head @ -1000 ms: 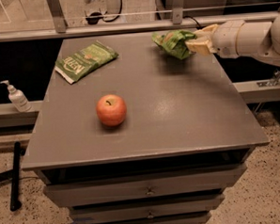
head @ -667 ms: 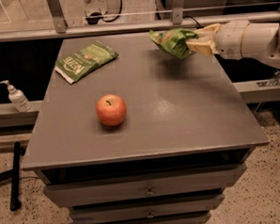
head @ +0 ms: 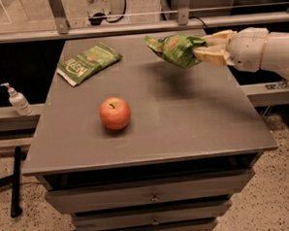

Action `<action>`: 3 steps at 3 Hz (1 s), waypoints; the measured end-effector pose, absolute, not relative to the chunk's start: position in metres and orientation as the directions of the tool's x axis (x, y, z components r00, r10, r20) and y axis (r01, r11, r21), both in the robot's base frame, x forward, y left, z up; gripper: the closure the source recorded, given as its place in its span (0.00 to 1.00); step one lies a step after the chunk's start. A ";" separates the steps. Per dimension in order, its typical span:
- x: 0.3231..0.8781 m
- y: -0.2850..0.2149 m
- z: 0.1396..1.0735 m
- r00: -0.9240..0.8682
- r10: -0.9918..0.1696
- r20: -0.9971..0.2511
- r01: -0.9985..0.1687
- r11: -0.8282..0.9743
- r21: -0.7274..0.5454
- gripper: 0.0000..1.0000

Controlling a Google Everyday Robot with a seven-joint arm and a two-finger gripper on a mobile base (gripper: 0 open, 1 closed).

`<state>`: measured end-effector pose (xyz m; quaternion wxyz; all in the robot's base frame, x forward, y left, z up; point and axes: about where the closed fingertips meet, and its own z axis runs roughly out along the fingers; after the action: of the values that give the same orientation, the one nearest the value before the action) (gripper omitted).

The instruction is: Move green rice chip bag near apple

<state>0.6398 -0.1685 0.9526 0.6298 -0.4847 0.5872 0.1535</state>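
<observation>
Next, I release the green rice chip bag against the apple, on the side facing the white arm [head: 140, 110].
The green rice chip bag [head: 174, 49] is a bright green wrinkly bag with orange chip pictures, held in the air above the back right of the grey cabinet top [head: 193, 119]. My gripper [head: 203, 51] reaches in from the right on a white arm and is shut on the bag's right end. The bag's shadow lies on the top below it. The apple [head: 115, 113], red-orange with a short dark stem, sits on the top left of centre, well apart from the bag, to its lower left.
A flat darker green packet [head: 89, 62] with white lettering lies at the back left of the top. A white pump bottle [head: 17, 100] stands on a ledge left of the cabinet. A metal rail [head: 130, 26] runs behind. Drawers are below the top's front edge.
My gripper has carried the bag up off the top and a little to the left, toward the middle. The apple and the dark packet have not moved.
</observation>
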 end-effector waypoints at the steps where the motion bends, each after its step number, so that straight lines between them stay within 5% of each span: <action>1: 0.613 -0.159 0.948 0.286 -0.344 -0.894 -0.796 0.434 -0.422 1.00; 3: 0.565 -0.121 0.922 0.346 -0.321 -0.882 -0.860 0.266 -0.435 1.00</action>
<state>0.5652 -0.1209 0.9222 0.5976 -0.5621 0.5254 0.2257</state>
